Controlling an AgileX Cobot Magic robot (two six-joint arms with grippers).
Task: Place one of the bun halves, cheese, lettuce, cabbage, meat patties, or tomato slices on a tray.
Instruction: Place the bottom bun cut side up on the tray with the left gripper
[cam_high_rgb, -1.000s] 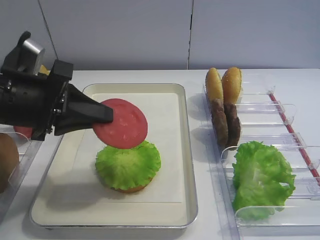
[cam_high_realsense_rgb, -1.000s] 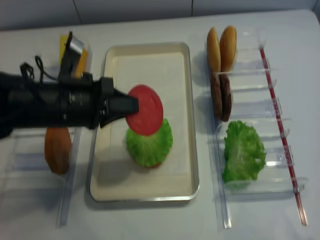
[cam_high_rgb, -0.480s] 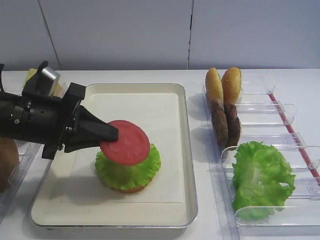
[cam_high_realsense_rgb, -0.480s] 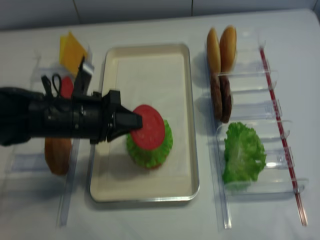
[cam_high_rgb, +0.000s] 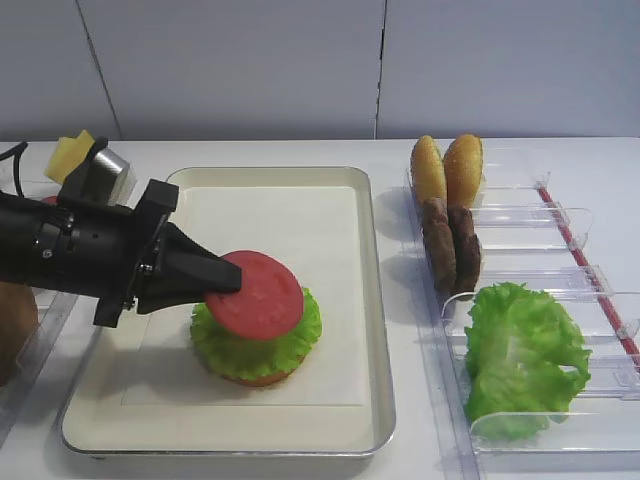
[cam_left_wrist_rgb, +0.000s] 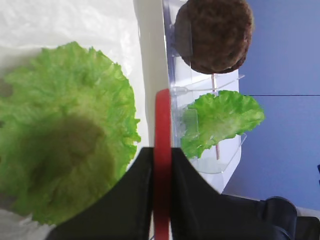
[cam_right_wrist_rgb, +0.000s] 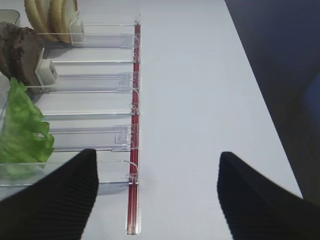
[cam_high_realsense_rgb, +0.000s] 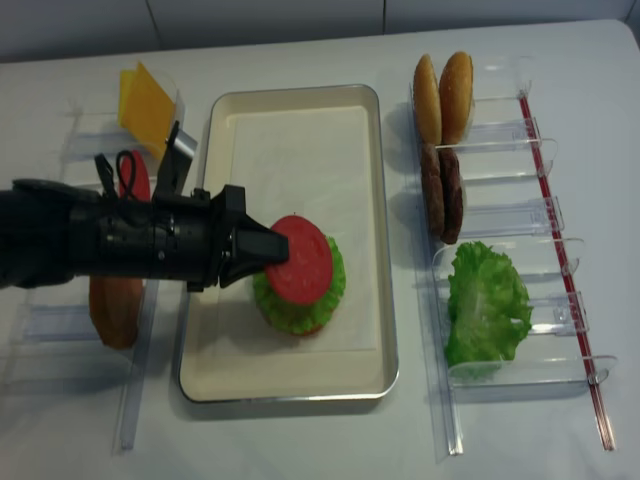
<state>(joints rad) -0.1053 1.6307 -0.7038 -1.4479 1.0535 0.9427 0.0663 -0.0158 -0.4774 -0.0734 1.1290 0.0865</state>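
Note:
My left gripper needs to release the red tomato slice on the middle of the round lettuce leaf (cam_high_realsense_rgb: 292, 280) (cam_left_wrist_rgb: 65, 129).
My left gripper (cam_high_rgb: 235, 283) (cam_high_realsense_rgb: 272, 247) (cam_left_wrist_rgb: 162, 150) is shut on a red tomato slice (cam_high_rgb: 257, 295) (cam_high_realsense_rgb: 300, 268) (cam_left_wrist_rgb: 162, 120). It holds the slice steeply tilted, just over the round lettuce leaf (cam_high_rgb: 250, 348) (cam_high_realsense_rgb: 300, 315) (cam_left_wrist_rgb: 65, 145). Whether slice and leaf touch I cannot tell. The leaf lies on a bun half (cam_high_rgb: 262, 379) on the tray (cam_high_rgb: 377, 300) (cam_high_realsense_rgb: 386, 200). My right gripper (cam_right_wrist_rgb: 156, 155) hangs open and empty over the bare table, beside the right rack.
The right clear rack (cam_high_rgb: 560, 215) holds two bun halves (cam_high_rgb: 447, 170) (cam_high_realsense_rgb: 443, 95), meat patties (cam_high_rgb: 450, 245) (cam_high_realsense_rgb: 441, 195) and a lettuce bunch (cam_high_rgb: 520, 350) (cam_high_realsense_rgb: 487, 300). On the left stand cheese (cam_high_realsense_rgb: 147, 103), another tomato slice (cam_high_realsense_rgb: 135, 178) and a bun half (cam_high_realsense_rgb: 115, 310).
The left gripper has come down and slightly right with the tomato slice, from well above the lettuce leaf to just over it. The slice has kept about the same tilt.

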